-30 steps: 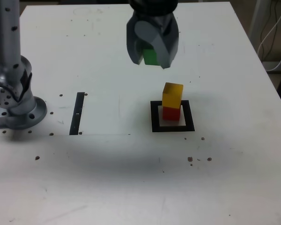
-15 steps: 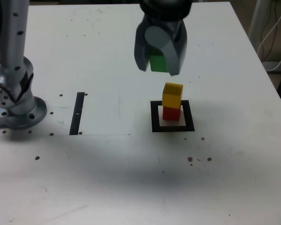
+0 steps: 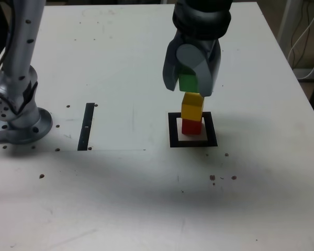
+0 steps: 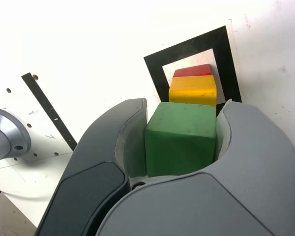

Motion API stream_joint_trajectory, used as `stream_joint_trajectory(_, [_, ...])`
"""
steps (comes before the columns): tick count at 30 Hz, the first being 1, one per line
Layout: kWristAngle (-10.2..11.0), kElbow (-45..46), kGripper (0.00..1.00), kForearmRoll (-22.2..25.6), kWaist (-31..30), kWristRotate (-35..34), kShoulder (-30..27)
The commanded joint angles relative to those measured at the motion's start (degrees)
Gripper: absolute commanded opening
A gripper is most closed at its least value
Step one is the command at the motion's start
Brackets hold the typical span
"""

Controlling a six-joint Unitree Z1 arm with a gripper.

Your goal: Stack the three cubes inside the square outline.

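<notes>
Next, I release the green cube from my gripper on top of the yellow cube (image 3: 194, 93) (image 4: 192, 87), so that it becomes the highest cube in the stack. The green cube is held just above it now.
Inside the square outline (image 3: 172, 132) (image 4: 156, 65) stands a two-cube stack: the yellow cube (image 3: 192, 106) (image 4: 192, 92) sits on the red cube (image 3: 191, 126) (image 4: 192, 71). My gripper (image 3: 190, 83) (image 4: 182, 137) is shut on the green cube (image 3: 188, 82) (image 4: 180, 137) and holds it just above the yellow cube, a little toward the exterior view's left of the stack's centre. Whether the green cube touches the yellow one, I cannot tell.
A narrow black strip (image 3: 87, 126) (image 4: 48, 110) lies on the white table (image 3: 120, 198), left of the outline in the exterior view. The arm's grey base (image 3: 18, 117) (image 4: 5, 135) stands at the exterior view's left edge. Small dark specks dot the tabletop.
The gripper, still holding the green cube, has moved toward the exterior view's right and down, from beyond the stack to just over the yellow cube. The stack has not moved.
</notes>
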Motion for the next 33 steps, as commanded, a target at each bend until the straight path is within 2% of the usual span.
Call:
stream_joint_trajectory(1, [0.23,-0.17,0.16,0.04,-0.1,-0.07,0.74])
stream_joint_trajectory(13, [0.52,-0.2,0.17,-0.21,-0.1,-0.07,2.33])
stream_joint_trajectory(21, [0.12,0.01,0.22,-0.29,-0.1,0.1,2.79])
stream_joint_trajectory(33, [-0.01,0.1,0.23,-1.29,-0.1,0.3,3.32])
